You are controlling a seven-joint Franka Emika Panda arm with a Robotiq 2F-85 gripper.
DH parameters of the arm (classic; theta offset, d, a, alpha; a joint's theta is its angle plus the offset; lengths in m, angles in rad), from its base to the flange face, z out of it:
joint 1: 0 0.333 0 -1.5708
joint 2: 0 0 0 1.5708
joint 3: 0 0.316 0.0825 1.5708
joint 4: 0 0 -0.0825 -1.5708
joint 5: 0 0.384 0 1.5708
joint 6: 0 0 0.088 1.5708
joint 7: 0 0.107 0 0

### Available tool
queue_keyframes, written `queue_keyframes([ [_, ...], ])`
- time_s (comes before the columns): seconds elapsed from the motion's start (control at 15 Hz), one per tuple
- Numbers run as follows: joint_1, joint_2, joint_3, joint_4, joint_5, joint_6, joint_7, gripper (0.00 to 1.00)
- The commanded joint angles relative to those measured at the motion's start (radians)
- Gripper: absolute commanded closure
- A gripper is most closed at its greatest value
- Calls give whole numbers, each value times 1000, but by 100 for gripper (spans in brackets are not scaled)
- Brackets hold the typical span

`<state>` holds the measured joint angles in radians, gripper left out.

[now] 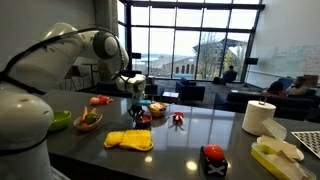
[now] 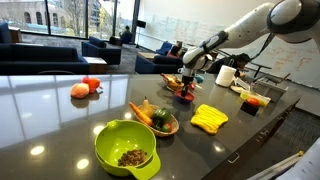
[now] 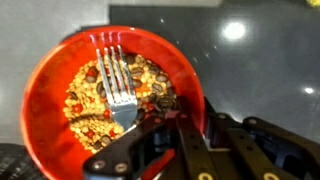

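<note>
I should let go of the red bowl with my gripper behind the yellow cloth, beside the wooden bowl of vegetables (image 1: 123,113).
A red bowl (image 3: 50,90) holding a mix of nuts and beans fills the wrist view. A silver fork (image 3: 115,75) lies over the mix, tines pointing away from me, and its handle runs back under my fingers. My gripper (image 3: 152,122) is shut on the bowl's rim. In both exterior views the gripper (image 1: 137,96) (image 2: 187,76) points down, shut on the rim of the red bowl (image 1: 143,117) (image 2: 185,94) on the dark table.
On the table are a yellow cloth (image 1: 130,140) (image 2: 209,118), a wooden bowl of vegetables (image 2: 155,120), a green bowl of grains (image 2: 127,148), a paper towel roll (image 1: 259,117), a red-and-black object (image 1: 213,158) and a small red item (image 1: 178,120).
</note>
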<state>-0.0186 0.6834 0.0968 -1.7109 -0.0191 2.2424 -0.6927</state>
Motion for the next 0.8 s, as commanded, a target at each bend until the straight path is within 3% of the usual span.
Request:
queue_keyframes([
  [0.0, 35, -21, 29, -81, -28, 37, 52, 96],
  [0.73, 145, 41, 63, -16, -160, 64, 159, 96],
])
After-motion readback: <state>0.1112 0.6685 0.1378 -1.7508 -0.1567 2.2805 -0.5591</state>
